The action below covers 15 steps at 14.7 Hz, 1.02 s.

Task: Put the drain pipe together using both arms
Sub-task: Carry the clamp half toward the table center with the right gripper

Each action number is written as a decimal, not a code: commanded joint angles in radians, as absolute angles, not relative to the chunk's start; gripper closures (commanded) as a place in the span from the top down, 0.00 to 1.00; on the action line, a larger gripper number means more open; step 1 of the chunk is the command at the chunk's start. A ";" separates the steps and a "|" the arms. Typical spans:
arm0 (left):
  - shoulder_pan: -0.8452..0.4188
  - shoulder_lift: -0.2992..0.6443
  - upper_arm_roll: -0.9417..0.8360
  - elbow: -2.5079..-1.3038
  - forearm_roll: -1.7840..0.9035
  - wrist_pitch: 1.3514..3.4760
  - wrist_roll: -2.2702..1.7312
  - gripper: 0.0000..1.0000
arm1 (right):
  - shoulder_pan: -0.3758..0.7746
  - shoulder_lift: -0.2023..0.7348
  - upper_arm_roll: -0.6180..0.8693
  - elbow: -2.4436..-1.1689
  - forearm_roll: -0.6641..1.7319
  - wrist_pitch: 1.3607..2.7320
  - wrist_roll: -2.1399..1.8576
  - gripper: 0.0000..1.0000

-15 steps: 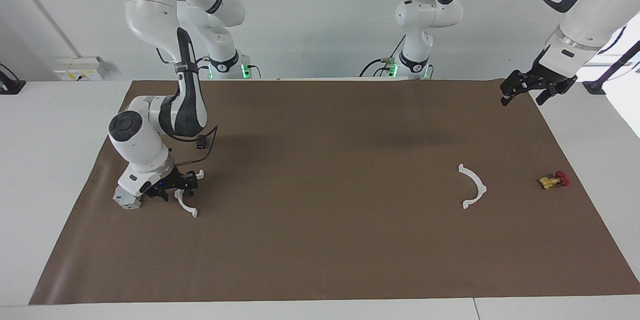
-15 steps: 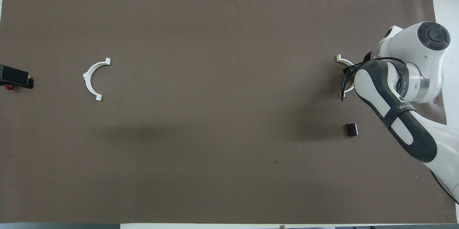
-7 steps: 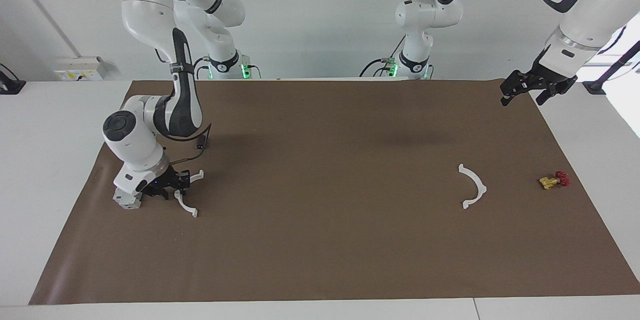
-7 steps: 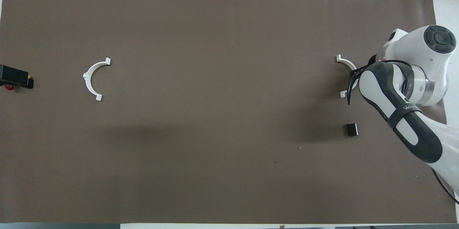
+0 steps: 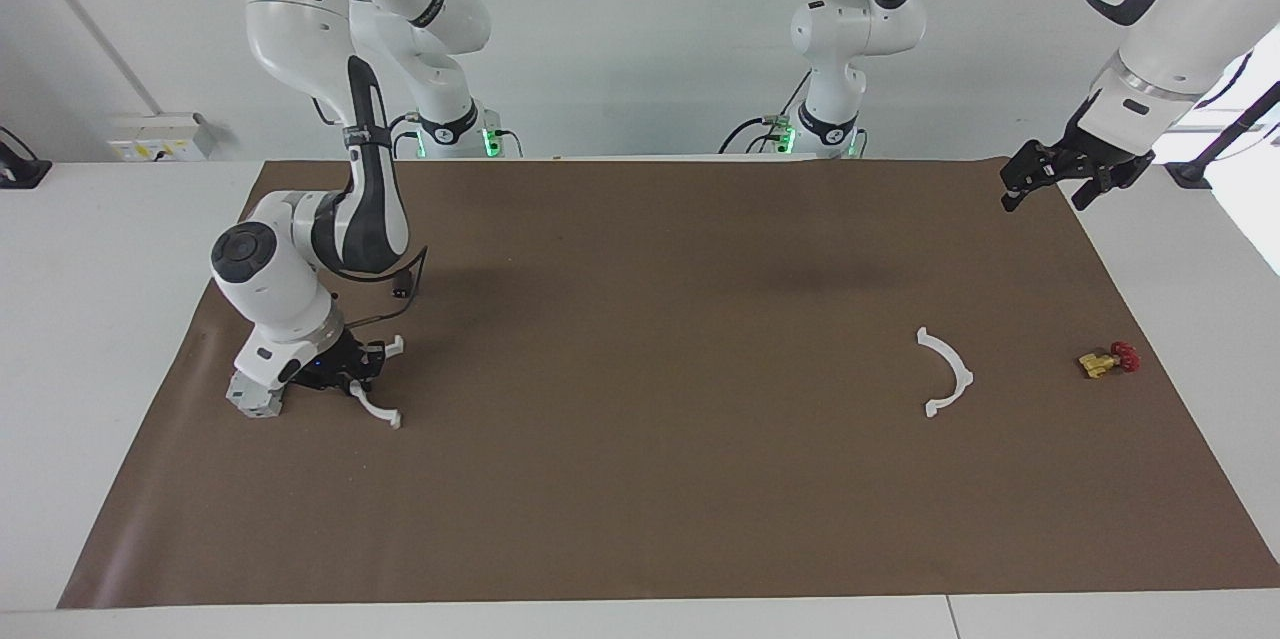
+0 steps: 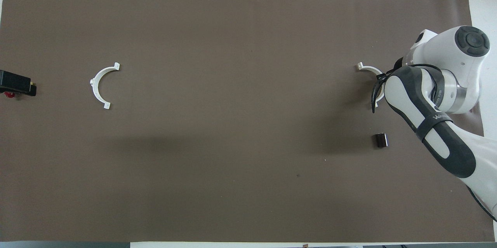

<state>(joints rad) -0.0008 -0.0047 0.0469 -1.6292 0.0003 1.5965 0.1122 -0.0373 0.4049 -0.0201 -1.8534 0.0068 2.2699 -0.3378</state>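
The white arc will leave my right gripper on the bare middle of the brown mat (image 6: pixel 254 91), level with the free arc. The held arc is now at one end of the mat.
One white half-circle drain pipe arc (image 5: pixel 380 412) lies at the right arm's end of the brown mat. My right gripper (image 5: pixel 345 374) is down on its middle and shut on it. The arm hides only the middle of this arc in the overhead view, where both ends show. The other arc (image 5: pixel 962 368) lies free toward the left arm's end and shows whole in the overhead view (image 6: pixel 94 85). My left gripper (image 5: pixel 1060 181) is open and empty, raised over the mat's corner at its own end, and waits.
A small yellow-and-red valve (image 5: pixel 1108 360) lies beside the free arc, toward the mat's edge. A grey block (image 5: pixel 250 397) sits by my right gripper. A small dark piece (image 6: pixel 380 140) shows near the right arm.
My right gripper has shifted slightly, and the arc in it has turned and moved with it. The left arm and the free arc have not moved.
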 commanded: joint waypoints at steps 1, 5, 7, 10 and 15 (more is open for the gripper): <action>-0.008 -0.035 0.049 -1.663 0.020 1.606 0.097 1.00 | 0.027 0.411 -0.017 -1.722 0.025 2.147 -0.290 0.00; -0.008 -0.035 0.049 -1.663 0.020 1.606 0.097 1.00 | 0.315 0.483 -0.017 -1.553 0.014 2.085 0.177 0.00; -0.008 -0.035 0.049 -1.663 0.020 1.606 0.097 1.00 | 0.406 0.549 -0.015 -1.462 0.028 2.079 0.328 0.00; -0.008 -0.035 0.049 -1.663 0.020 1.606 0.097 1.00 | 0.503 0.558 -0.015 -1.491 0.028 2.128 0.437 0.00; -0.008 -0.035 0.049 -1.663 0.020 1.606 0.097 1.00 | 0.502 0.566 -0.015 -1.574 0.021 2.203 0.408 0.00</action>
<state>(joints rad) -0.0008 -0.0048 0.0469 -1.6292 0.0003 1.5965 0.1121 0.5050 0.5719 -0.0175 -1.5415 0.0118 2.1683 0.4321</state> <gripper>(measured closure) 0.000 0.797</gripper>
